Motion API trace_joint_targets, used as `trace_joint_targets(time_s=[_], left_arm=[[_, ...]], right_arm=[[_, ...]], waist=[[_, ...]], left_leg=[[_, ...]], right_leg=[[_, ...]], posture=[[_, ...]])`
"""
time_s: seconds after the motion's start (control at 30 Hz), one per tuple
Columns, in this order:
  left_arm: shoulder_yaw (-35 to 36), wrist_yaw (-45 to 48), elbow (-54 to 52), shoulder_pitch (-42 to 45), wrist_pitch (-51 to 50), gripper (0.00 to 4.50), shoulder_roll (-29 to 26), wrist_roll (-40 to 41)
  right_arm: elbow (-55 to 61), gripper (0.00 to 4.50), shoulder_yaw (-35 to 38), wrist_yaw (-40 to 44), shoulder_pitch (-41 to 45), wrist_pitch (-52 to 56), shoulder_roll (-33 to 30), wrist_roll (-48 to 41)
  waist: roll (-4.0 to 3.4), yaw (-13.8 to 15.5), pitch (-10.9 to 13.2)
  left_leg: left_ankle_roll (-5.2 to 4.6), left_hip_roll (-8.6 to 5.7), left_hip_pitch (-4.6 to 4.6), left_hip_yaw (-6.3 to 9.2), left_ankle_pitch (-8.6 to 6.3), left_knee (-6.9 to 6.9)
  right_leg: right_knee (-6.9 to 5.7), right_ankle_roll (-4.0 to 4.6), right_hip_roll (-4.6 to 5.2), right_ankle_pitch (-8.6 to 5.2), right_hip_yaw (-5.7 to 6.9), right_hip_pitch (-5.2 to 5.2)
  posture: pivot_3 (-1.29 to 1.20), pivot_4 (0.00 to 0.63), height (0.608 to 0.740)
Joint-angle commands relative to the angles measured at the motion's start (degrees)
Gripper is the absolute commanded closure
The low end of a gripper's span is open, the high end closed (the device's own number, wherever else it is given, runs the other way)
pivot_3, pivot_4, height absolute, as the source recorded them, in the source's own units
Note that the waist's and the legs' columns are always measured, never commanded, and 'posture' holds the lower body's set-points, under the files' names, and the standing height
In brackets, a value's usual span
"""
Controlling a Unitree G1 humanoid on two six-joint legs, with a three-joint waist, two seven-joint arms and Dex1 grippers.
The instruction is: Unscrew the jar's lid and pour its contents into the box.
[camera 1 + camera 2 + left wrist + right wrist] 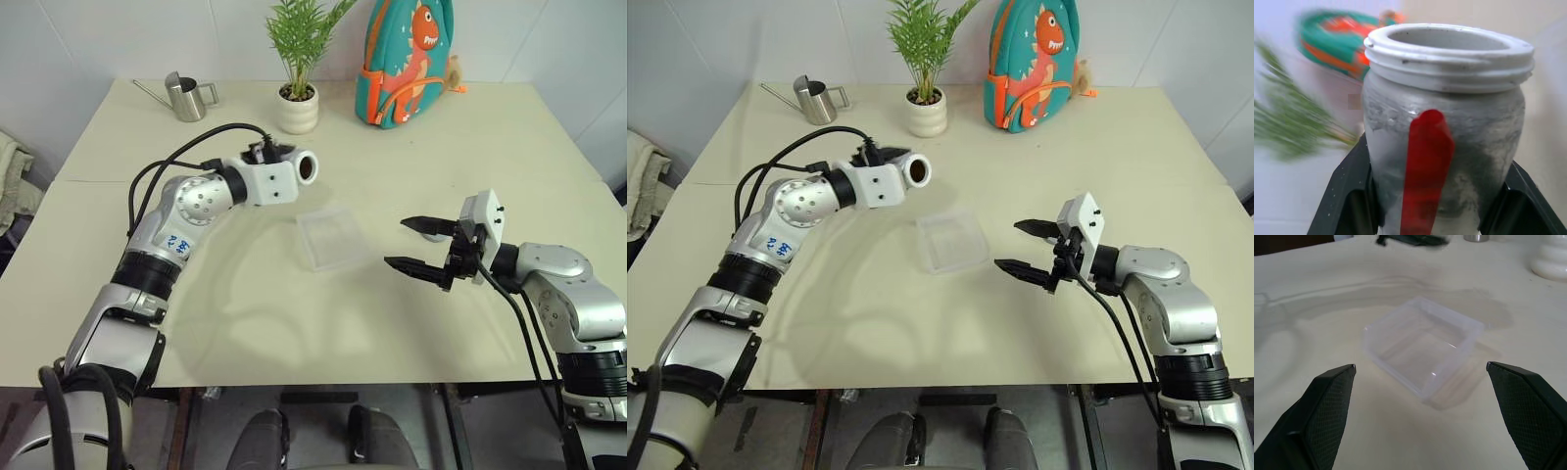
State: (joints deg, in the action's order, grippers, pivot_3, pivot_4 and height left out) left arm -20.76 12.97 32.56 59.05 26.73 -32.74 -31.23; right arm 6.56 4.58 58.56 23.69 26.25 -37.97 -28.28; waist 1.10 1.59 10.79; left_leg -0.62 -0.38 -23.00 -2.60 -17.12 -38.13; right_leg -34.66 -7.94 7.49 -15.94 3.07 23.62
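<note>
The robot's left gripper will set the jar, now tipped over above the table, down upright on the bare table (127, 243), much nearer the robot than the steel watering can.
My left gripper (286, 157) is shut on the jar (1442, 127), a small clear, silvery-grey jar with a white rim and a red stripe. It holds the jar above the table, lying nearly level, with the mouth (307, 168) pointing right. The threaded rim is bare and the lid is out of view. The mouth looks dark inside, and I cannot make out the contents. The box (333, 238), a shallow clear tray, lies on the table below and to the right of the jar. My right gripper (416, 246) hovers just right of the box, open wide and empty, its fingers (1327, 406) pointing at it.
A steel watering can (186, 98), a white plant pot (298, 108) with a green plant and a teal dinosaur backpack (407, 64) stand along the table's far edge. The table's (470, 157) near edge runs just below both arms.
</note>
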Motion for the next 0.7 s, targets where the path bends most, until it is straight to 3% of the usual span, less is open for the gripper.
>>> trace_joint_targets(time_s=[0.03,0.13,0.3,0.7], left_arm=[[-6.3,-16.0,0.5,3.6,6.3,2.57,-1.5,-16.2],[-14.6,-32.2,1.7,7.6,4.2,2.57,-2.9,-33.1],[-21.7,-49.7,7.3,11.5,-3.4,2.57,-1.8,-46.4],[-30.6,-64.1,6.6,12.7,-13.3,2.57,-2.6,-60.4]], right_arm=[[2.8,0.01,0.5,-1.1,-0.9,0.0,0.6,-1.0],[3.4,0.01,0.5,-1.9,-1.3,0.2,1.3,-1.3],[4.5,0.01,0.7,-3.0,-1.7,0.8,2.3,-1.9],[5.2,0.01,0.7,-4.7,-2.4,1.4,3.1,-3.0]], waist=[[0.00,0.0,0.0],[0.00,0.1,0.0],[0.01,-0.1,0.0],[0.01,-0.1,0.0]], left_leg=[[-0.01,-0.02,-0.01,0.00,0.00,0.00],[-0.03,-0.06,-0.06,-0.01,-0.01,-0.01],[-0.06,-0.05,-0.10,0.00,-0.01,0.00],[-0.08,-0.04,-0.13,0.00,-0.01,-0.04]], right_leg=[[0.02,-0.01,0.00,0.00,0.00,0.00],[0.03,-0.03,-0.01,0.02,0.01,0.02],[-0.01,-0.03,-0.03,0.02,0.01,0.08],[-0.08,-0.03,-0.03,0.01,0.02,0.10]], posture=[[0.00,0.150,0.740],[0.00,0.150,0.740],[0.00,0.150,0.740],[0.00,0.150,0.740]])
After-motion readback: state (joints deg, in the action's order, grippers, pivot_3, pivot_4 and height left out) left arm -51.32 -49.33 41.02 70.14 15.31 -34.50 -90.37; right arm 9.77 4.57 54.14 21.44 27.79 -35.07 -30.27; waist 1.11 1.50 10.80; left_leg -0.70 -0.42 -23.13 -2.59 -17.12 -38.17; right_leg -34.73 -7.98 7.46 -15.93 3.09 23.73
